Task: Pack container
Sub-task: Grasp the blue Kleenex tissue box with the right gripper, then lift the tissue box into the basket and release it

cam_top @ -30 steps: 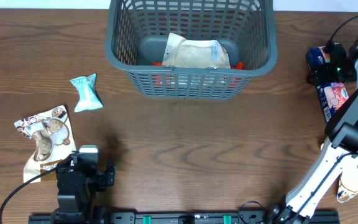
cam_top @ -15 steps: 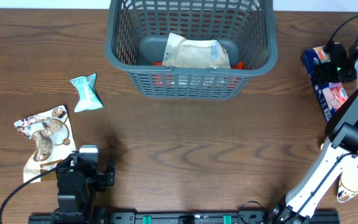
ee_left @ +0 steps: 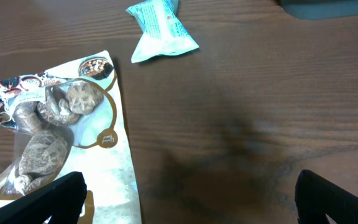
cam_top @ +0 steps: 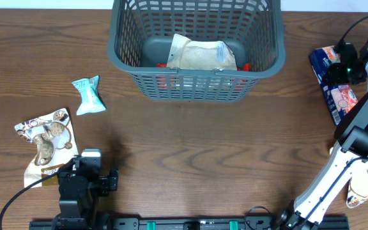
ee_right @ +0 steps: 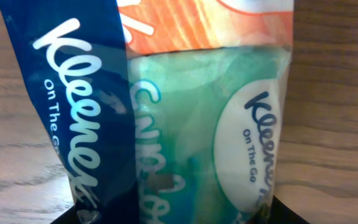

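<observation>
I need to set the Kleenex tissue pack on the tan pouch inside the container (cam_top: 182, 49) with my right gripper.
The container (cam_top: 117, 61), a dark grey slatted basket, stands at the back centre with a tan pouch (cam_top: 200, 54) lying inside. At the far right my right gripper (cam_top: 345, 69) is over a Kleenex tissue pack (cam_top: 335, 92). In the right wrist view the tissue pack (ee_right: 185, 124) fills the frame, and the right gripper (ee_right: 179, 219) has its dark fingers pressed against both lower edges of the pack. My left gripper (ee_left: 191, 194) stands wide open well above the table, with nothing between its fingers, next to a cookie bag (ee_left: 55, 124).
A teal snack packet (cam_top: 88, 94) lies left of the basket, and the cookie bag (cam_top: 46, 137) lies below it near the left arm. A tan and orange packet (cam_top: 363, 187) lies at the front right beside the right arm's base.
The right gripper's fingers have come together onto the tissue pack, and the pack's far end has shifted slightly left. The left arm has not moved.
</observation>
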### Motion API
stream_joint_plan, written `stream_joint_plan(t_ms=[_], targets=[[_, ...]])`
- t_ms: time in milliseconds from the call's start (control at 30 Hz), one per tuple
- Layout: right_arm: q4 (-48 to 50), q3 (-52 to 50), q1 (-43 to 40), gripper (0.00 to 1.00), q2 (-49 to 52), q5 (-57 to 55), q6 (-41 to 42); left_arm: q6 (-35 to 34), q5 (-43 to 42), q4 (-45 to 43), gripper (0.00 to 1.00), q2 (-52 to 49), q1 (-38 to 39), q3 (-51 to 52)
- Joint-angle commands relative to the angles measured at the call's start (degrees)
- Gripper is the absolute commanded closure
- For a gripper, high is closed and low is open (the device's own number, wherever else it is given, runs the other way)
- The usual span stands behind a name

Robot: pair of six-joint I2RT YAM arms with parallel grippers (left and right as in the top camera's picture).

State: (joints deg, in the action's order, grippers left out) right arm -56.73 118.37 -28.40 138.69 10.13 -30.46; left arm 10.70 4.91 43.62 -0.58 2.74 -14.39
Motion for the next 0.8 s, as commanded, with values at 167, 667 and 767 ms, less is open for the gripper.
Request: stream_joint_plan(t_ms=[167,667,767], targets=[[0.2,5.5,1.3,0.99,-5.2,9.9,9.6,-0.5,-1.5,0.0,0.01,0.3,0.2,-0.3],[10.0,17.9,16.4,0.99,-27.8,15.9,2.3,-0.5,-1.5,0.0,0.01,0.3,0.2,-0.3],[8.9,17.9,22.4,0.99,-30.8,16.1,-7.3,-0.5,-1.5,0.0,0.01,0.3,0.2,-0.3]])
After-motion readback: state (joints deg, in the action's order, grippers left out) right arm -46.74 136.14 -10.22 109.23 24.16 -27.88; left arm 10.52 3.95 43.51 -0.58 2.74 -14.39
